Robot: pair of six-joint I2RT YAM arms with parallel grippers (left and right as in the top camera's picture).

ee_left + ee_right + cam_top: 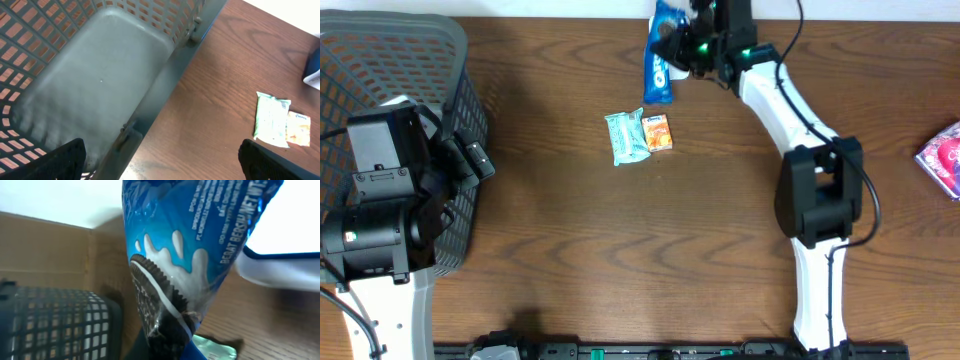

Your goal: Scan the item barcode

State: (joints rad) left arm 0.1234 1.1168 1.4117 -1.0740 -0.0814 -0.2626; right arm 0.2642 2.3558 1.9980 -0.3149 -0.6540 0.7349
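Observation:
The robot's right gripper will set the blue cookie packet down on the bare wood [914, 128] next to the pink packet.
A blue cookie packet [660, 60] hangs at the table's far edge, pinched around its middle by my right gripper [692, 45], which is shut on it. The right wrist view is filled by the packet [185, 255], its middle between my right gripper's [170, 347] jaws; no barcode is legible there. My left gripper [470, 160] hovers over the basket's right rim. In the left wrist view the left gripper [162, 162] is wide open with nothing between its fingers [65, 160].
A grey mesh basket [460, 80] stands at the far left, its rim [150, 115] under my left gripper. A pale green packet [625, 137] and a small orange packet [658, 132] lie mid-table. A pink packet [945, 158] lies at the right edge.

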